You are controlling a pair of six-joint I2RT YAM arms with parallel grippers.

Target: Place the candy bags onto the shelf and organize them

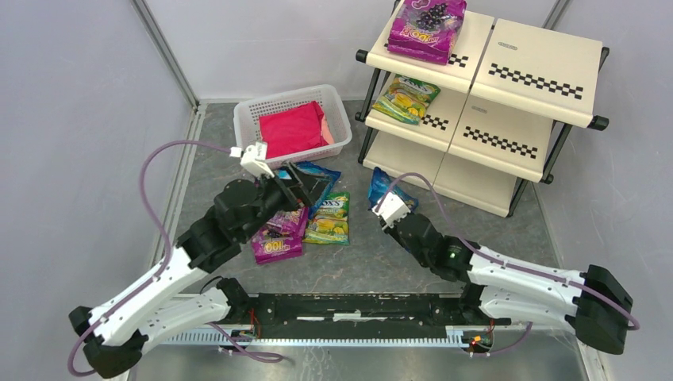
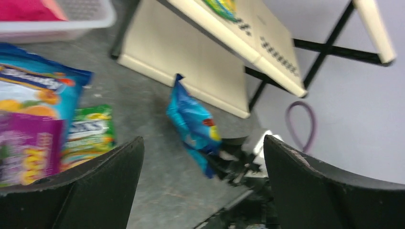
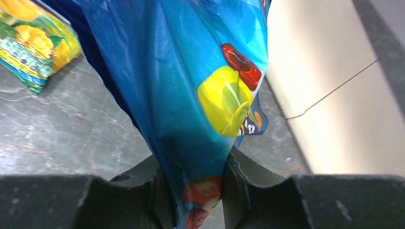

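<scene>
My right gripper needs to let go of the blue candy bag on the bottom level (image 1: pixel 407 153) (image 3: pixel 308 38), below the green-yellow lemon bag.
The cream shelf (image 1: pixel 524 79) stands at the back right. A purple grape bag (image 1: pixel 426 28) lies on its top tier and a green-yellow lemon bag (image 1: pixel 406 98) on its middle tier. My right gripper (image 1: pixel 383 202) is shut on a blue candy bag (image 1: pixel 384 184) and holds it upright in front of the bottom tier; the pinch shows in the right wrist view (image 3: pixel 193 183). My left gripper (image 1: pixel 300 186) is open and empty above a floor pile: a blue bag (image 1: pixel 324 176), a lemon bag (image 1: pixel 330 218) and a purple bag (image 1: pixel 278 243).
A white lattice basket (image 1: pixel 246 119) holding a pink cloth (image 1: pixel 292 129) stands behind the pile. The shelf's black frame legs (image 1: pixel 367 135) stand beside it. In the left wrist view the shelf's bottom tier (image 2: pixel 181 62) is behind the held blue bag (image 2: pixel 193 121).
</scene>
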